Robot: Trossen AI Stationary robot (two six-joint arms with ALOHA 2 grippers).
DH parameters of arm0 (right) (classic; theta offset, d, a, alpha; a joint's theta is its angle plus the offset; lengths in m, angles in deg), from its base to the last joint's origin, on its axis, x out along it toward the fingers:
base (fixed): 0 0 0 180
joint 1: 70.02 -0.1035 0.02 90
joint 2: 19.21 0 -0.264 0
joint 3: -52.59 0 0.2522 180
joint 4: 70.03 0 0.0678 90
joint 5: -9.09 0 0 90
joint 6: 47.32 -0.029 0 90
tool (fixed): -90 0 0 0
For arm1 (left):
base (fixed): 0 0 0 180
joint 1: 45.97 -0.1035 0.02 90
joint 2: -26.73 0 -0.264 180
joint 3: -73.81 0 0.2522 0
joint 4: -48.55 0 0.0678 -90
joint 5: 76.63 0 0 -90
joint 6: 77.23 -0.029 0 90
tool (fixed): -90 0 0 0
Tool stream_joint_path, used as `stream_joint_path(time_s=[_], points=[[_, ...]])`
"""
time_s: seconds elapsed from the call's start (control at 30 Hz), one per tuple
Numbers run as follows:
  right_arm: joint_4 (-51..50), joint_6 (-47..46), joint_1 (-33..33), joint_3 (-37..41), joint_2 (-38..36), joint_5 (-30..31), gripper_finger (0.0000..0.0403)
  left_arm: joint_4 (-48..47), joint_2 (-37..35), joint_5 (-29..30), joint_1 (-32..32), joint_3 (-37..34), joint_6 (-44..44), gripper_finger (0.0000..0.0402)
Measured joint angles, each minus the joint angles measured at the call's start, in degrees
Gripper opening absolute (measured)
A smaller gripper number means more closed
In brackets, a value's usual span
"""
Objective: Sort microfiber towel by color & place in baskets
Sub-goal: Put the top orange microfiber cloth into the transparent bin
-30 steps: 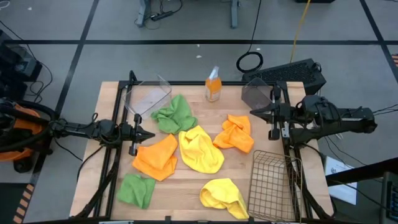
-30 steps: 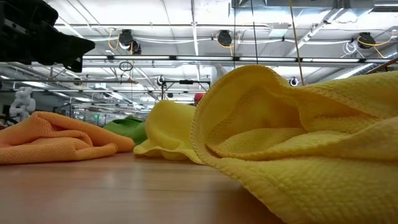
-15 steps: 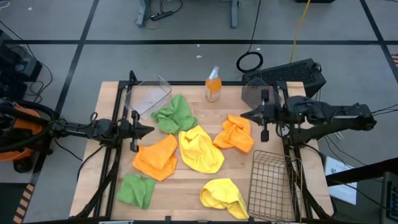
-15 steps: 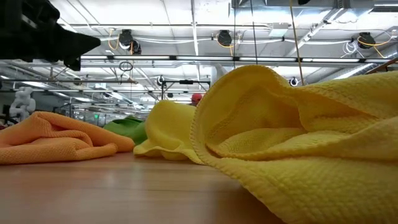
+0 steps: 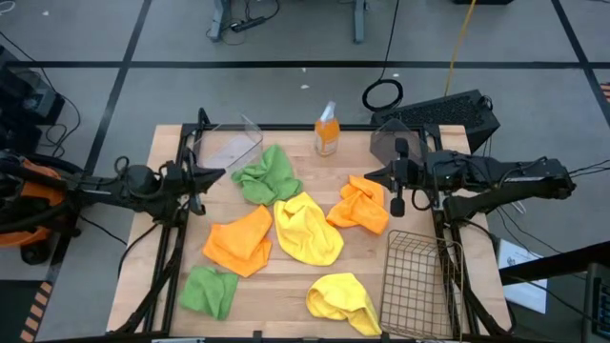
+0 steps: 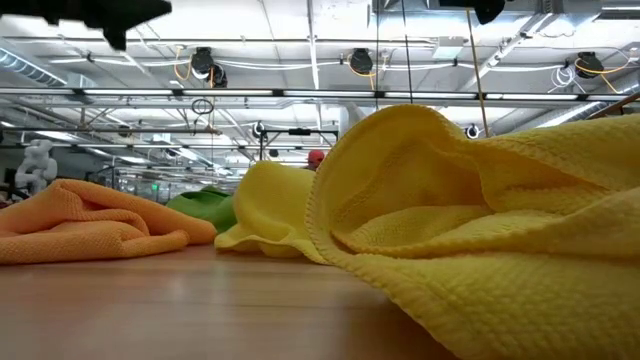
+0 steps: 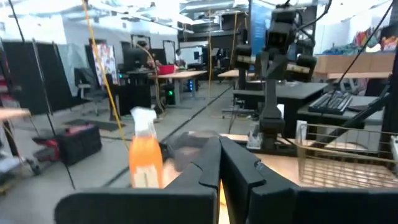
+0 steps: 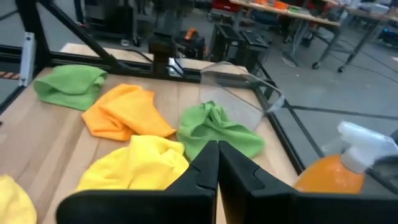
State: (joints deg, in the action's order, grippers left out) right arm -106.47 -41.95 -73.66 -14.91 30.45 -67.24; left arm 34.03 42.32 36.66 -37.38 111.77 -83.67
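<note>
Next, my right gripper grabs the folded middle (image 5: 354, 202) of the orange towel that lies nearer the dark smoky basket.
Six towels lie loose on the wooden table: green (image 5: 267, 173) and green (image 5: 210, 291), orange (image 5: 240, 240) and orange (image 5: 360, 204), yellow (image 5: 307, 229) and yellow (image 5: 345, 300). The clear basket (image 5: 227, 145) stands at the far left, the dark smoky basket (image 5: 393, 141) at the far right, and the wire mesh basket (image 5: 419, 281) at the near right. My left gripper (image 5: 217, 174) hovers shut beside the far green towel, below the clear basket. My right gripper (image 5: 370, 176) is shut above the far edge of the right orange towel. Neither touches anything.
An orange spray bottle (image 5: 327, 129) with a white top stands at the far edge between the clear and dark baskets. Black frame rails run along the table's left and right sides. Bare wood shows at the near middle (image 5: 276, 286).
My left gripper has risen and moved toward the far edge, away from the left orange towel, partly leaving the top of the low view. My right gripper has moved toward the table's left, out over the right orange towel. The towels have not moved.
</note>
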Motion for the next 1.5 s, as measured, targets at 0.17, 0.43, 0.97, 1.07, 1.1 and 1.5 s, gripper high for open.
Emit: stream_joint_path(time_s=[0.17,0.43,0.97,1.07,1.1,1.5], points=[[-0.2,-0.3,0.0,0.0,0.9,-0.1,0.0000,-0.8,8.2,-0.6,0.0,9.1,-3.3,0.0009],[0.7,-1.5,0.0,0.0,1.2,0.0,0.0000,-8.0,19.5,-0.8,0.1,21.8,-2.9,0.0009],[-9.8,-9.5,0.0,0.0,1.2,0.0,0.0000,-16.7,30.6,-3.5,0.1,29.6,-1.4,0.0009],[-13.0,-12.9,0.0,0.0,1.9,-0.1,0.0000,-16.7,32.4,-5.3,0.1,29.6,-1.4,0.0009],[-14.2,-14.0,0.0,0.0,2.3,-0.1,0.0000,-16.8,33.1,-5.8,0.1,29.6,-1.4,0.0009],[-23.0,-19.9,0.0,0.0,12.1,-0.3,0.0068,-16.8,41.4,-6.6,0.1,29.6,-1.4,0.0009]])
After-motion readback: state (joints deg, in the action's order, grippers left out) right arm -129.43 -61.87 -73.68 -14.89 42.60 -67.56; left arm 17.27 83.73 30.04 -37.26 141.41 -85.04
